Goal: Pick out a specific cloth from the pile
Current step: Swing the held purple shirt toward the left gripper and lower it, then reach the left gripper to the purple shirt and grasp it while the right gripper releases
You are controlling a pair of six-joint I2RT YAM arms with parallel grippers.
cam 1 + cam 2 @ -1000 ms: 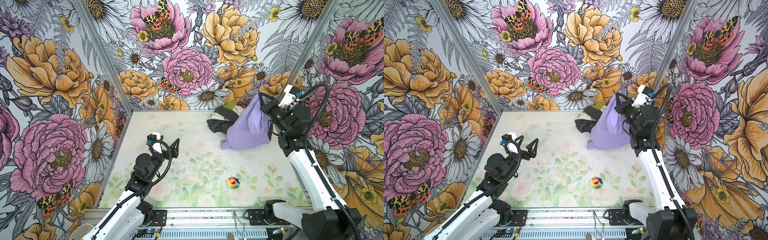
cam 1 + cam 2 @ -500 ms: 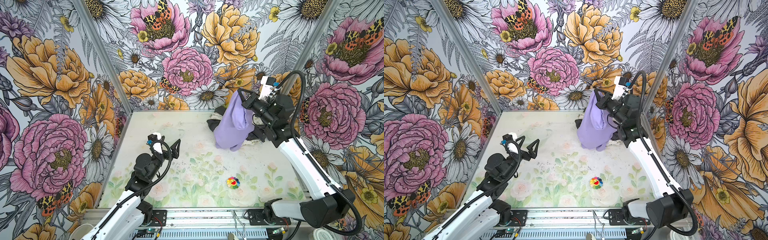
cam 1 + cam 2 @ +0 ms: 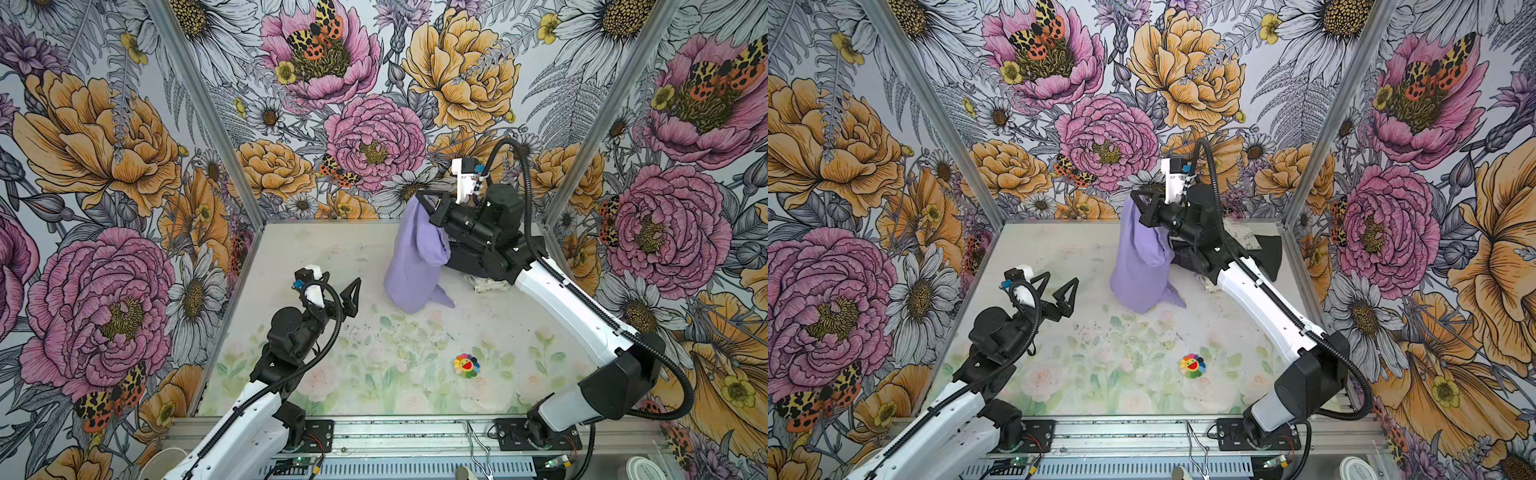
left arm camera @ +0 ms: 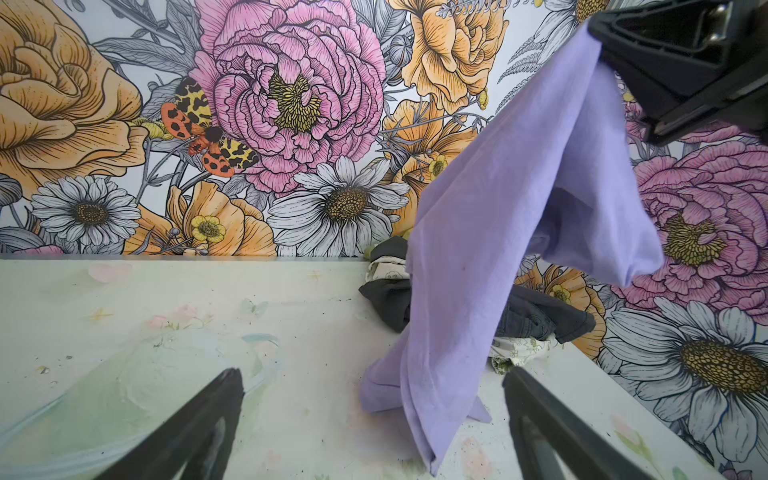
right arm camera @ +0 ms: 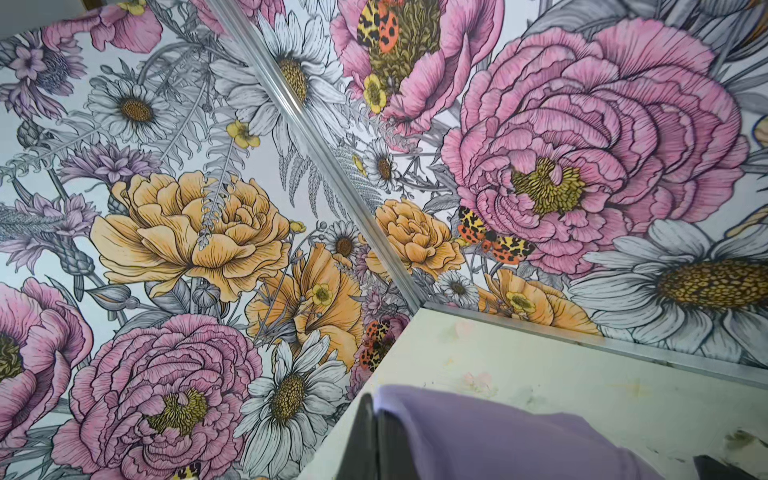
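Next, my left gripper goes to the lavender cloth's lower end (image 3: 392, 287) (image 4: 385, 385), by the table, and closes on the side facing it.
The lavender cloth (image 3: 411, 257) (image 3: 1140, 257) hangs in a long fold from my right gripper (image 3: 419, 197) (image 3: 1136, 195), which is shut on its top edge (image 5: 498, 440). The cloth's lower end rests on the table (image 3: 311, 249). The pile lies behind and to the right of it, largely hidden by the right arm. A dark grey garment (image 3: 1268, 249) (image 4: 386, 299) and cream printed cloth (image 3: 1239, 235) (image 4: 386, 268) show. My left gripper (image 3: 343, 282) (image 3: 1061, 279) (image 4: 372, 374) stands open and empty, well above the table. It points at the hanging cloth (image 4: 498, 232) from a short way off.
A small rainbow flower toy (image 3: 466, 365) (image 3: 1192, 365) lies on the table toward the front right. Flowered walls close in the table at the left, back and right. The right arm slants across the right side of the table.
The right gripper has swung left from the back right corner with the lavender cloth, drawing it off the pile and toward the middle. The left arm has not moved.
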